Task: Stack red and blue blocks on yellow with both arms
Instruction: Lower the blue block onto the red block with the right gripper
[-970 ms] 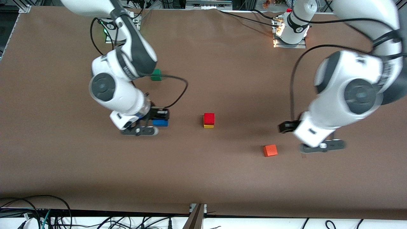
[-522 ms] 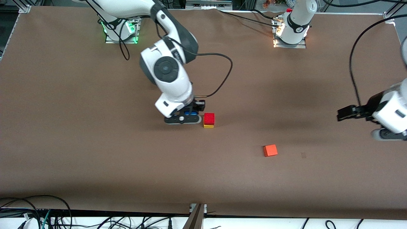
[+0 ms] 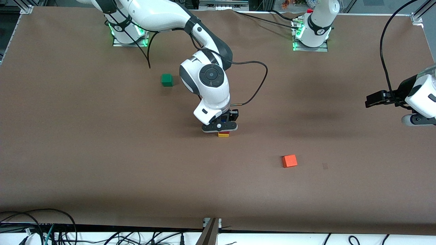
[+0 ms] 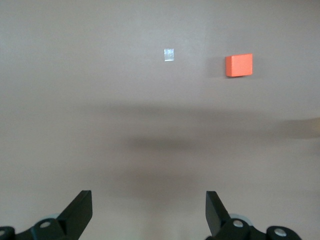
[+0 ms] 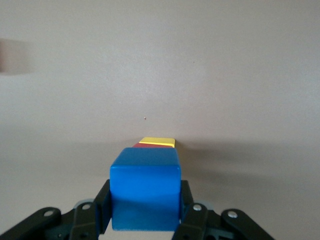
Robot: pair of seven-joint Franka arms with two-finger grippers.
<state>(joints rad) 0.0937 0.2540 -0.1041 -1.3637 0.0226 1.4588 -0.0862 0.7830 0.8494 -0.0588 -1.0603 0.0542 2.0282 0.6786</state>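
Note:
My right gripper is to set the blue block down on top of the red block (image 3: 223,124) (image 5: 151,167) in the middle of the table.
My right gripper (image 3: 220,126) is shut on the blue block (image 5: 145,186) and holds it over the stack at mid-table. The blue block shows as a small patch under the wrist in the front view (image 3: 223,118). The stack is the red block on the yellow block (image 3: 223,135); the gripper hides most of it, and only a strip of yellow and a sliver of red (image 3: 225,132) show. In the right wrist view the yellow block (image 5: 157,142) and a thin red edge (image 5: 145,146) peek out past the blue block. My left gripper (image 4: 148,212) is open and empty, raised near the left arm's end of the table (image 3: 417,119).
An orange-red cube (image 3: 289,161) lies nearer the front camera than the stack, toward the left arm's end; it also shows in the left wrist view (image 4: 239,65). A green cube (image 3: 167,80) sits farther from the camera, toward the right arm's base. A pale mark (image 4: 169,54) lies near the orange-red cube.
My right gripper has carried the blue block from the right arm's side across to above the red-on-yellow stack. The left arm has pulled away toward its end of the table.

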